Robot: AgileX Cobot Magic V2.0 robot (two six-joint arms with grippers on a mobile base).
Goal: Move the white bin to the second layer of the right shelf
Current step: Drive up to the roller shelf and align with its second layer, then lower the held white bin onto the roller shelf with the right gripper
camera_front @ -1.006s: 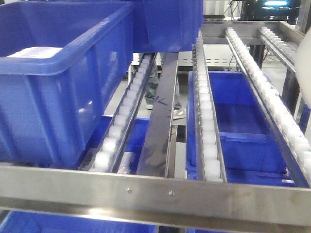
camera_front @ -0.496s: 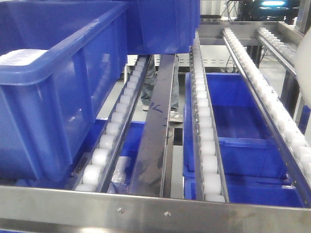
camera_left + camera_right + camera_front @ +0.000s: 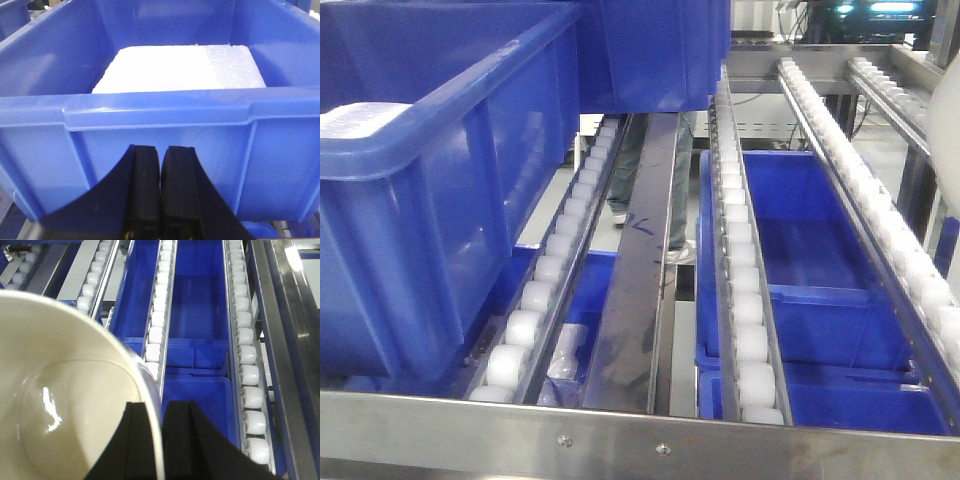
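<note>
The white bin, hanging above the shelf's second layer now, will go down from my right gripper onto the white roller rows (image 3: 862, 310) above the lower blue crates, by the front rail.
The white bin (image 3: 60, 405) fills the lower left of the right wrist view, its glossy cream inside facing the camera. My right gripper (image 3: 161, 412) is shut on its rim, one finger inside the wall and one outside. A strip of the bin's wall (image 3: 948, 110) shows at the right edge of the front view. The bin hangs above the right shelf second layer (image 3: 640, 435), a sloped steel rack with white roller rows (image 3: 735, 250) (image 3: 247, 375) and a screwed front rail. My left gripper (image 3: 160, 155) is shut on nothing, just in front of a blue crate's wall (image 3: 160, 107).
A large blue crate (image 3: 420, 200) sits on the rack's left lane and holds a white foam block (image 3: 180, 67). Another blue crate (image 3: 650, 50) stands behind it. More blue crates (image 3: 810, 250) lie on the level below. A person's legs (image 3: 630, 180) show behind the rack.
The front view has moved closer to the rack: the front rail has dropped lower in the frame and the left blue crate looms larger.
</note>
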